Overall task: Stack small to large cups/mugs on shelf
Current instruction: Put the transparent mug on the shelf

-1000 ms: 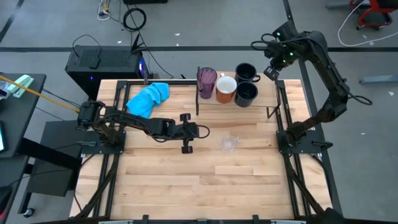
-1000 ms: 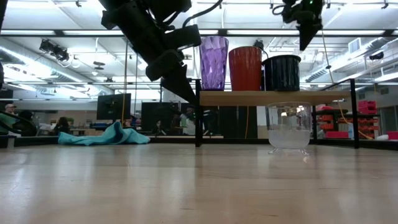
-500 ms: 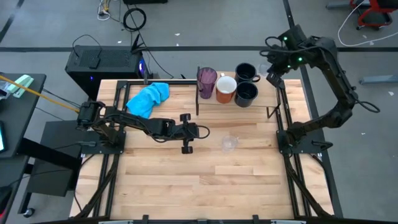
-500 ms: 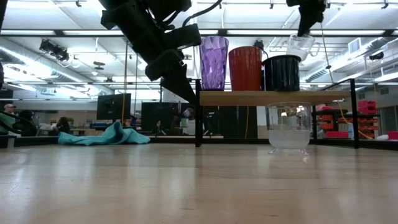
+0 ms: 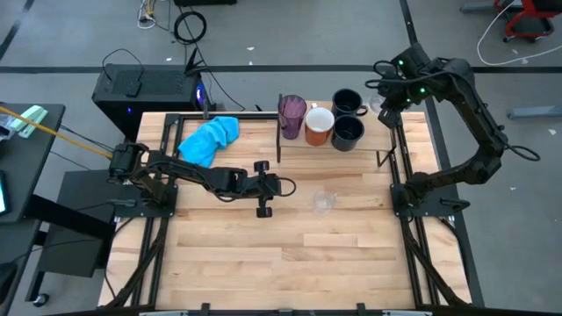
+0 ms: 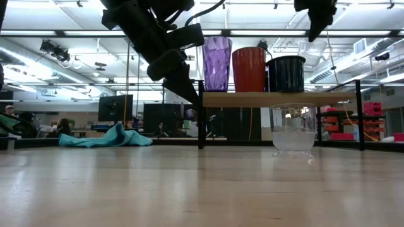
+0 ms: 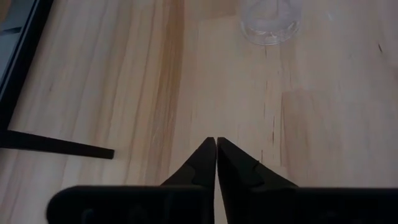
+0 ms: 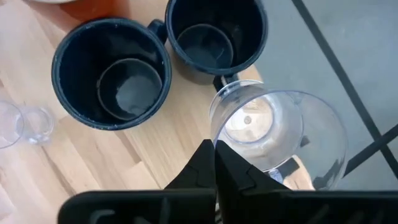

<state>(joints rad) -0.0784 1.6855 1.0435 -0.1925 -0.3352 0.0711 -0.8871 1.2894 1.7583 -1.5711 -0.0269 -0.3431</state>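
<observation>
My right gripper is going to put the clear cup down on the shelf's bare end (image 5: pixel 375 115) (image 8: pixel 231 132), beside the far black mug's handle.
The pale shelf (image 5: pixel 369 140) stands at the table's far right and carries the purple tumbler (image 5: pixel 292 112), the orange mug (image 5: pixel 318 125) and two black mugs (image 5: pixel 348 103) (image 5: pixel 348 132), all upright on their bases. My right gripper (image 5: pixel 384 99) is above the shelf's right end, shut on a small clear cup (image 8: pixel 280 134) beside the far black mug (image 8: pixel 214 34). A second clear cup (image 5: pixel 324 202) stands on the tabletop. My left gripper (image 5: pixel 288 184) hangs shut and empty over the table's middle, left of that cup (image 7: pixel 269 22). My right gripper pinches the clear cup's rim (image 8: pixel 216 127) between its two fingers, on the side toward the black mugs. The fingers come from above, pointing down. The cup is lifted clear with its mouth up, and shows faintly below the gripper in the low view (image 6: pixel 311 48).
A bright blue cloth (image 5: pixel 209 139) lies at the table's far left. A thin dark upright (image 5: pixel 279 127) marks the shelf's left end. Dark frame rails (image 5: pixel 402 167) run along the table's right side. The near half of the tabletop (image 5: pixel 290 263) is bare wood.
My right gripper has shifted a little toward the table's right edge above the shelf's right end, still shut on the clear cup, which now hangs into the low view below it.
</observation>
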